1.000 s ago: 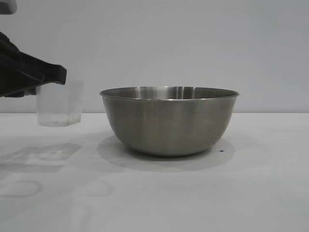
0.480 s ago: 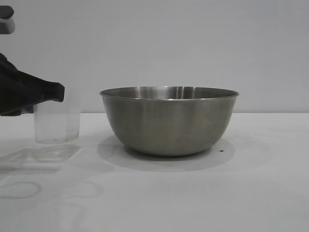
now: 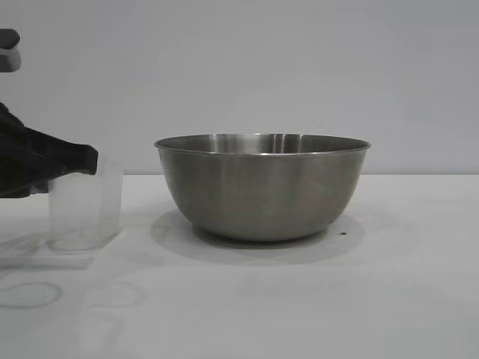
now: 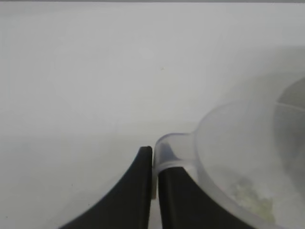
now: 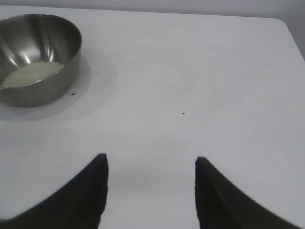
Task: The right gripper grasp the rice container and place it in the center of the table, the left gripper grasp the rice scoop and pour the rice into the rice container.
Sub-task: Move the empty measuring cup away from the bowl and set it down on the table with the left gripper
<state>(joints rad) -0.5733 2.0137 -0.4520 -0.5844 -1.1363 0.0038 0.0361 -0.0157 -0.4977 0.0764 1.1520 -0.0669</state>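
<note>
Next, my left gripper lets go of the rice scoop on the white table (image 3: 103, 228) (image 4: 252, 175), where it will rest close beside the steel rice container.
The steel rice container (image 3: 262, 185) stands on the white table (image 3: 389, 284) at the middle; in the right wrist view it (image 5: 33, 57) holds a heap of white rice (image 5: 31, 74). The translucent rice scoop (image 3: 84, 209) stands upright on the table to the left of the container, a few grains left in its bottom (image 4: 252, 195). My left gripper (image 4: 155, 155) is shut on the scoop's handle (image 4: 167, 148) and shows at the left edge of the exterior view (image 3: 82, 161). My right gripper (image 5: 150, 162) is open and empty over bare table, away from the container.
The table's far edge and rounded corner (image 5: 281, 21) show in the right wrist view. A small dark speck (image 3: 343, 234) lies on the table just right of the container.
My left gripper has lowered the scoop from a little above the table down onto the surface and slightly leftward. The container has not moved.
</note>
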